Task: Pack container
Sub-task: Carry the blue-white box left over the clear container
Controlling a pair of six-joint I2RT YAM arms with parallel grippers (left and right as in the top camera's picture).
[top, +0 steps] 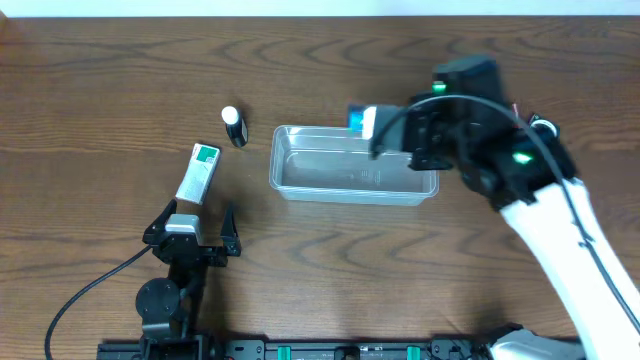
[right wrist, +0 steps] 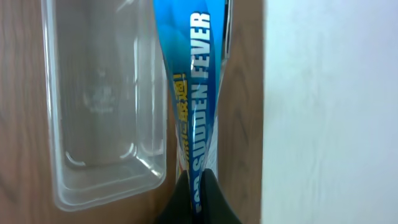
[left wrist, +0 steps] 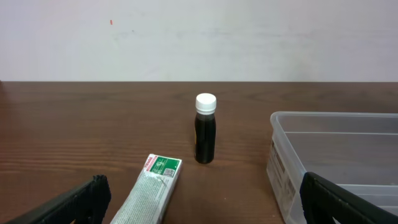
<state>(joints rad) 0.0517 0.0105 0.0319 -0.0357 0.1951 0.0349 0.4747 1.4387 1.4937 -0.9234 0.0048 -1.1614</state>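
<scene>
The robot's right gripper should release the blue box on the bare middle bottom of the clear plastic container (top: 355, 170) (right wrist: 107, 90).
The clear plastic container (top: 350, 165) sits at the table's middle, empty; it shows in the left wrist view (left wrist: 336, 149) and the right wrist view (right wrist: 99, 106). My right gripper (right wrist: 198, 186) is shut on a blue box (right wrist: 193, 81) with white lettering, held just beyond the container's far right rim (top: 358, 118). My left gripper (top: 192, 238) is open and empty near the front left. A white and green box (top: 198, 172) lies ahead of it (left wrist: 152, 190). A small dark bottle with a white cap (top: 233, 126) stands upright beyond (left wrist: 205, 129).
The wooden table (top: 100, 90) ends at a white wall at the back (left wrist: 199, 37). A black cable runs from the left gripper.
</scene>
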